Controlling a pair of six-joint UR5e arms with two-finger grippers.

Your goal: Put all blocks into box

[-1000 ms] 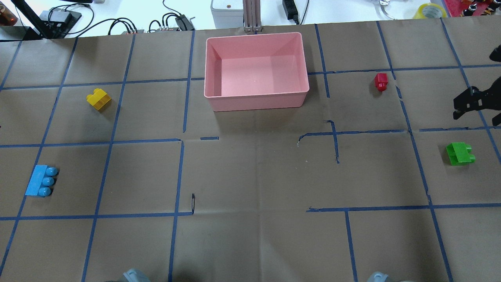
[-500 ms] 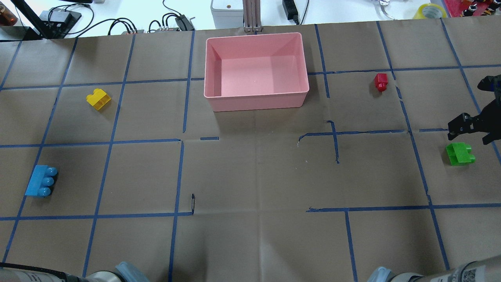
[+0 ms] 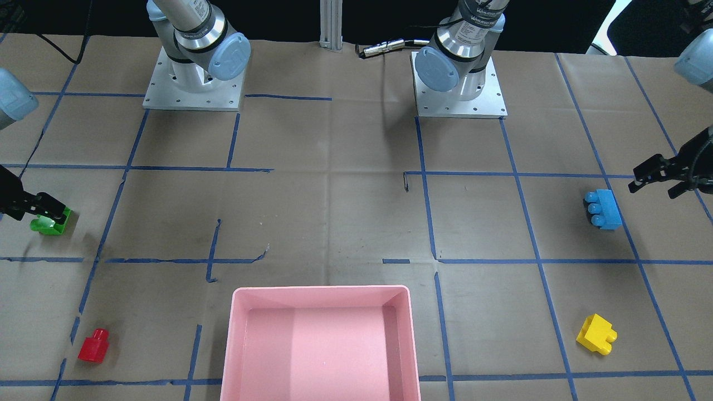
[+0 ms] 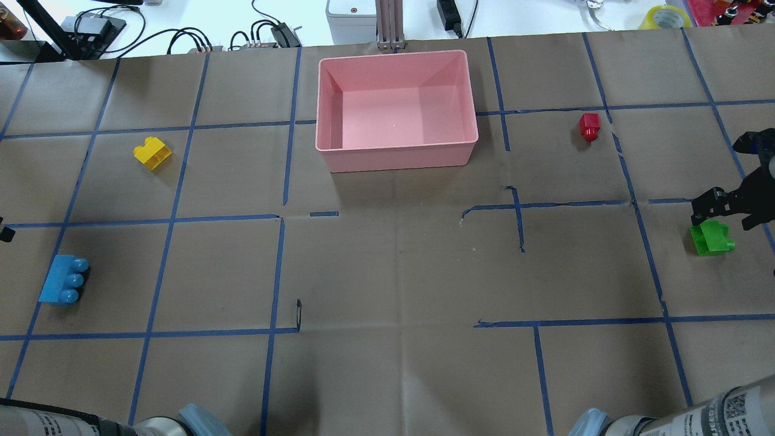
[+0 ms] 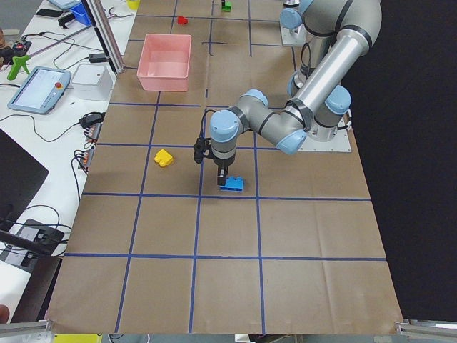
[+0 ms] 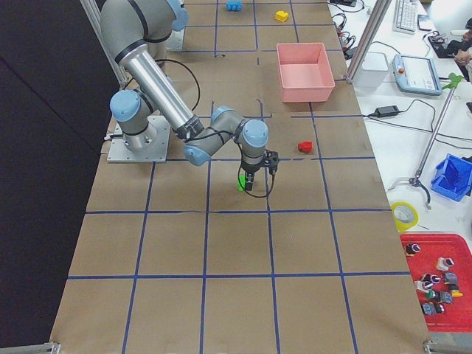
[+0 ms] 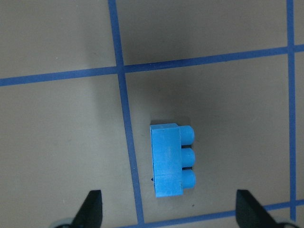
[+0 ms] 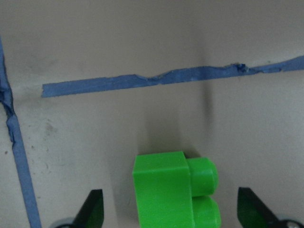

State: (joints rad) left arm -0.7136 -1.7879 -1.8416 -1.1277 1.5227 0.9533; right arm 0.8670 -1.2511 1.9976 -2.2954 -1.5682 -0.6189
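Observation:
My left gripper is to move to the blue block and close across the block's middle (image 3: 602, 209) (image 7: 174, 159), on its middle knob and the flat side opposite.
The green block (image 4: 711, 237) lies at the table's right side. My right gripper (image 4: 723, 219) is open and low over it. In the right wrist view the green block (image 8: 175, 192) sits between the two fingertips (image 8: 92, 209), untouched. The blue block (image 4: 63, 281) lies at the far left. My left gripper (image 3: 654, 188) is open and hovers above it. In the left wrist view the blue block (image 7: 171, 159) lies just ahead of the fingertips (image 7: 92, 209). The yellow block (image 4: 152, 152) and the red block (image 4: 589, 126) lie on the table. The pink box (image 4: 396, 158) holds nothing.
The table is covered in brown paper with a blue tape grid. Both arm bases (image 3: 192, 83) stand at the robot's edge. Cables, a grey unit (image 4: 351, 18) and a metal post (image 4: 387, 27) sit behind the box, off the paper.
My right gripper has moved toward the robot and down, from beside the red block's row to over the green block. The left gripper's edge and both arms have come into the overhead view.

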